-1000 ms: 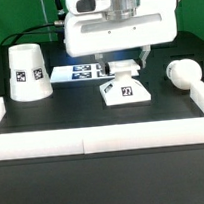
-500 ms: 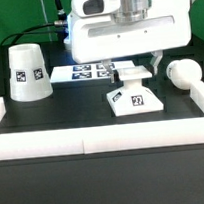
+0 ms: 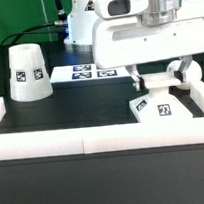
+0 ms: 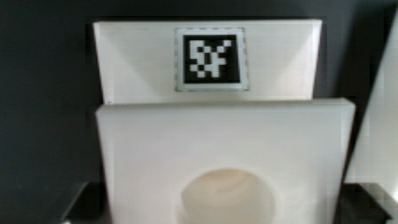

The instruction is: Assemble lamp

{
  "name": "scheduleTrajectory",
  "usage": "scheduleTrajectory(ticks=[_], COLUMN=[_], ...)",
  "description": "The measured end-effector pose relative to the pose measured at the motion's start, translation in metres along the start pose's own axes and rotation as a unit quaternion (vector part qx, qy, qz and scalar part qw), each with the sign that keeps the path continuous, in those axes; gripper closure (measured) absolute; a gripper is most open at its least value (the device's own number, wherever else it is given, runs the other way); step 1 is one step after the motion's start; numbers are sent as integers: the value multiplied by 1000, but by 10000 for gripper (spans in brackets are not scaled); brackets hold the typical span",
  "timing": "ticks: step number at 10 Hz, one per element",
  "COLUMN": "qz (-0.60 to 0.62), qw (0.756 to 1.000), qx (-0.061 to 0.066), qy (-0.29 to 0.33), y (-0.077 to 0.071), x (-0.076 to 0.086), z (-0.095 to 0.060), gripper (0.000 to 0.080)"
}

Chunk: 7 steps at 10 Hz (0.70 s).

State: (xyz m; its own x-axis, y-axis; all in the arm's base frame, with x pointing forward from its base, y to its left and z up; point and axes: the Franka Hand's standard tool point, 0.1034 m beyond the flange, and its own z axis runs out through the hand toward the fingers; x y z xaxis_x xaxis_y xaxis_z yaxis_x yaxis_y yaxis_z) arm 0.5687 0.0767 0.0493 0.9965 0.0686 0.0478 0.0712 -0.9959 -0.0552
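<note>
Next, I release the lamp base in the white rail's front corner (image 3: 182, 103) nearest the bulb.
The lamp's flat square base (image 3: 159, 105) with its tag lies low over the black table near the exterior view's right front corner. My gripper (image 3: 158, 80) is shut on it, one finger on each side of its raised block. In the wrist view the base (image 4: 214, 130) fills the picture, with its tag and its round socket hole, and dark fingertips (image 4: 64, 205) show at its sides. The cone shade (image 3: 27, 71) stands at the exterior view's left. The bulb (image 3: 196, 71) is mostly hidden behind my hand at the right.
A white rail (image 3: 93, 141) runs along the table's front and up both sides, close to the base at the right. The marker board (image 3: 87, 71) lies at the back centre, partly hidden by my hand.
My gripper has carried the base from the table's middle toward the exterior view's right and a little to the front. The shade has not moved.
</note>
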Motion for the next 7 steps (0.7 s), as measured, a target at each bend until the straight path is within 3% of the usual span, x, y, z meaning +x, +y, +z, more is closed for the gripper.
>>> scheduleTrajectory(ticks=[7], qz=[14], qw=[1000], qx=[5], qy=[27], y=[-16], x=[47], z=[2], gripper=[263])
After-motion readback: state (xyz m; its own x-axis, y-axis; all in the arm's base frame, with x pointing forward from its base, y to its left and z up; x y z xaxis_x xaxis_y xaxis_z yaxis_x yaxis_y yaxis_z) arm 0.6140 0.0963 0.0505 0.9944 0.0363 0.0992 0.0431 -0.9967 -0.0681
